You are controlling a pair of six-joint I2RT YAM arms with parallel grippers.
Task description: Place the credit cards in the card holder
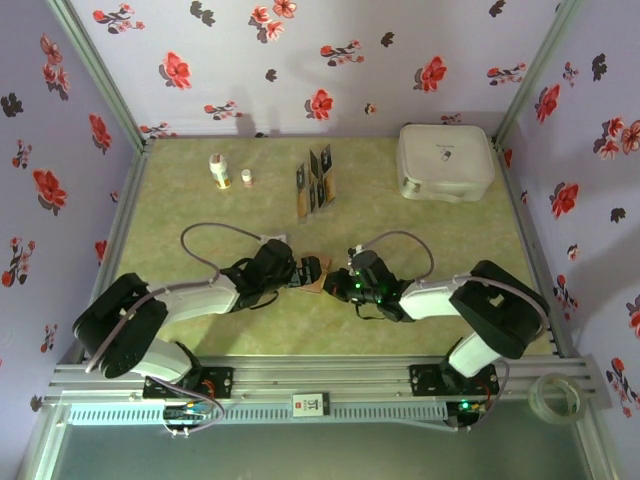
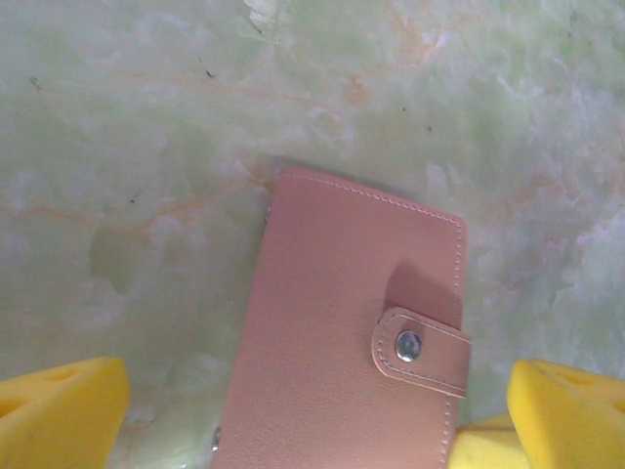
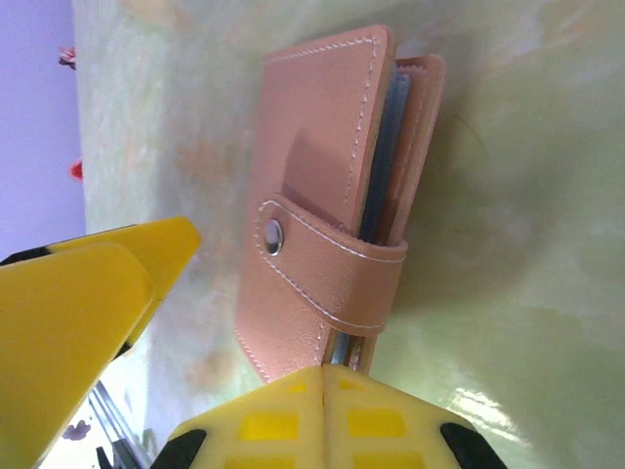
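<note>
The rim of the card holder's open edge is all that the shut fingers of my right gripper meet, so next I open them and take the edge point(image 3: 365, 337) beside the strap.
The card holder point(image 1: 313, 282) is a reddish-brown wallet lying shut on the table between the two grippers, its snap strap point(image 2: 420, 347) fastened. My left gripper point(image 2: 317, 422) hangs open over it, one yellow finger point(image 2: 63, 415) on each side of it and not touching. My right gripper point(image 3: 325, 376) is shut, its fingertips pressed together against the wallet's open edge point(image 3: 391, 147), where the grey-blue lining shows. I cannot tell whether any leather is pinched between them. The dark credit cards point(image 1: 322, 165) stand in a slotted rack point(image 1: 305, 203) farther back.
A large white rounded case point(image 1: 445, 162) sits at the back right. Two small bottles point(image 1: 219, 171) point(image 1: 246, 177) stand at the back left. A roll of clear tape point(image 1: 557, 395) lies on the frame at the near right. Flowered walls close in three sides.
</note>
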